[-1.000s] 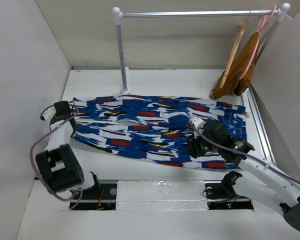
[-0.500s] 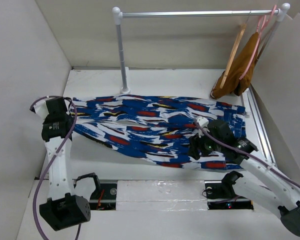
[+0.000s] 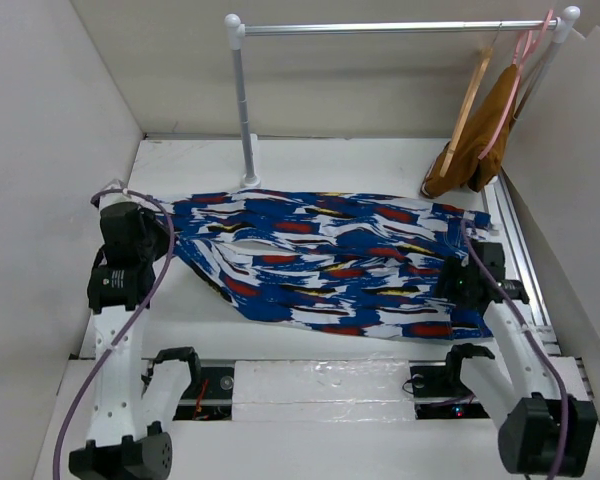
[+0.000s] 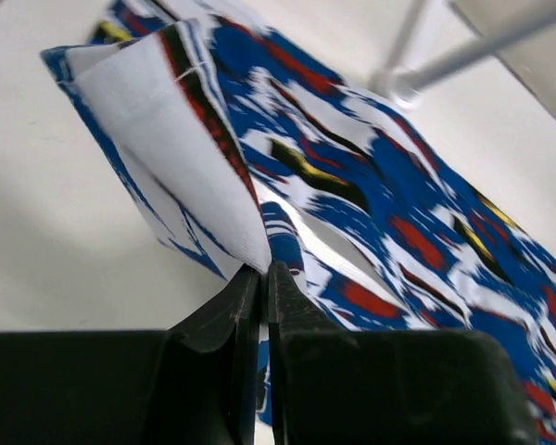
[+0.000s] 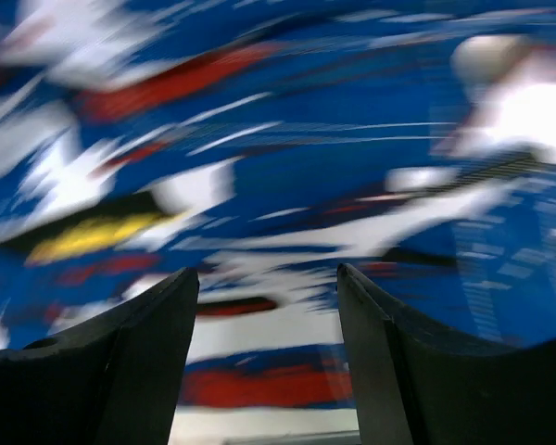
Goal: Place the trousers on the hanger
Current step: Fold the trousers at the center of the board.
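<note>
My right gripper, over flat trouser cloth short of the waistband, should move out and pinch the waistband's near corner [image 3: 484, 328].
The blue streaked trousers [image 3: 330, 258] lie spread across the white table. My left gripper [image 3: 158, 238] is shut on their left hem, and the left wrist view shows the pinched fabric [image 4: 181, 139] folded up between the fingers of that gripper [image 4: 262, 271]. My right gripper [image 3: 450, 283] is open just above the trousers' right end, with the blurred fabric [image 5: 259, 158] filling the right wrist view between the fingers [image 5: 269, 278]. The tan wooden hanger [image 3: 470, 95] hangs from the rail at the back right.
A metal rail [image 3: 390, 28] on a white post [image 3: 245, 110] spans the back. A mustard-brown garment [image 3: 480, 140] hangs on a thin pink hanger [image 3: 520, 60] beside the wooden one. Walls close in the left and right sides.
My left gripper has lifted the trousers' left hem up off the table. My right arm has swung to the right, off the middle of the trousers to their right end.
</note>
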